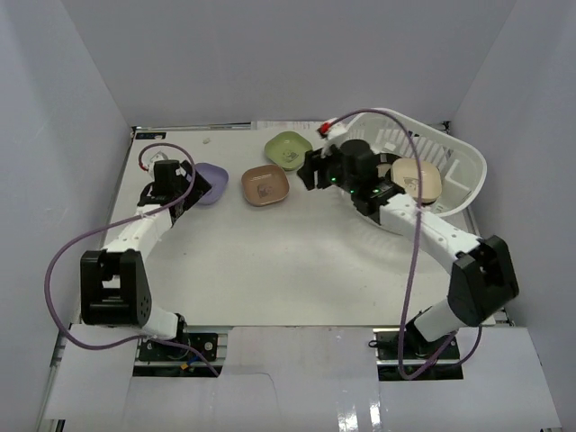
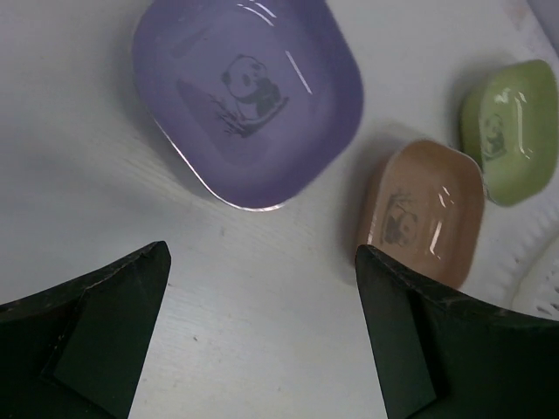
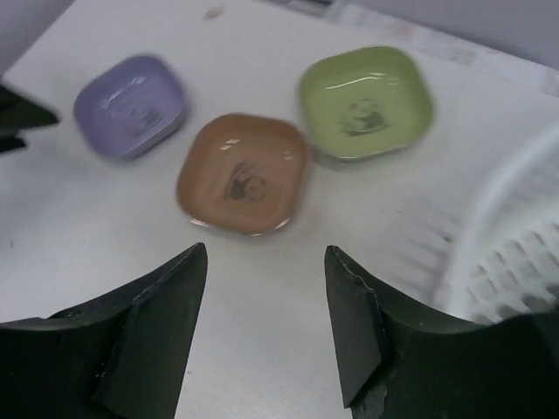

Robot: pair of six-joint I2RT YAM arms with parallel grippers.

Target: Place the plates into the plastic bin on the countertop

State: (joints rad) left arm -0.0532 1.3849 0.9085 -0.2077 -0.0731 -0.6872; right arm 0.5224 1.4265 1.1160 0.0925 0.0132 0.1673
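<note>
The lavender dish's rim (image 1: 191, 192) (image 2: 152, 116), on the side away from the brown dish, should be gripped next by my left gripper.
Three small rounded-square dishes lie on the white countertop (image 1: 270, 261): a lavender dish (image 1: 210, 183), a brown dish (image 1: 265, 185) and a green dish (image 1: 288, 149). The white slotted plastic bin (image 1: 470, 162) stands at the back right with a pale yellow dish (image 1: 417, 179) inside. My left gripper (image 1: 186, 186) is open and empty, just left of the lavender dish (image 2: 249, 96). My right gripper (image 1: 311, 171) is open and empty, between the brown dish (image 3: 244, 170) and the bin (image 3: 515, 253). The green dish (image 3: 367, 100) lies beyond it.
Pale grey wall panels (image 1: 72, 108) close in the countertop on the left, back and right. Purple cables (image 1: 63, 261) loop from both arms. The right arm (image 1: 432, 229) crosses the bin's near rim. The brown dish (image 2: 424, 209) and green dish (image 2: 511, 131) show in the left wrist view.
</note>
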